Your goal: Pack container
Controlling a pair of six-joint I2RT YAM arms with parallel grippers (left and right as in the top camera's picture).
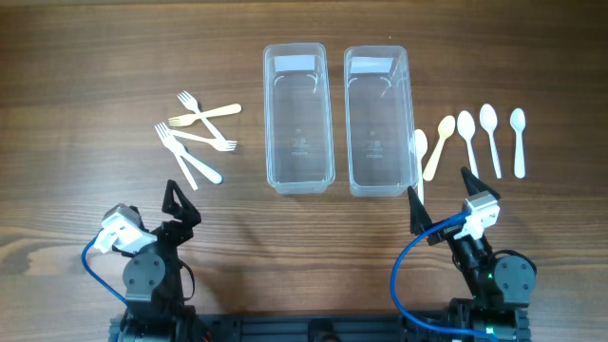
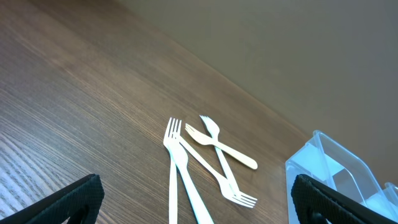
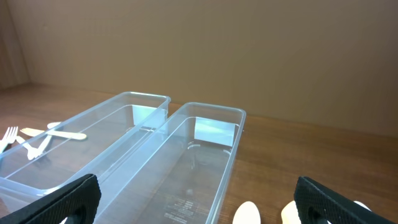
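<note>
The cream spoon among the white ones is next for my right gripper, which should go to it and close on its handle (image 1: 440,142), just below the spoon's bowl.
Two clear plastic containers stand side by side at the table's middle, the left container (image 1: 297,119) and the right container (image 1: 377,121), both empty. Several white and cream forks (image 1: 195,141) lie left of them and show in the left wrist view (image 2: 208,163). Several white and cream spoons (image 1: 467,141) lie right of them. My left gripper (image 1: 180,202) is open and empty, near the front edge, short of the forks. My right gripper (image 1: 442,198) is open and empty, just short of the spoons and the right container (image 3: 186,180).
The wooden table (image 1: 85,76) runs wide to both sides. Blue cables loop at each arm base near the front edge. The spoon bowls (image 3: 247,214) peek in at the bottom of the right wrist view.
</note>
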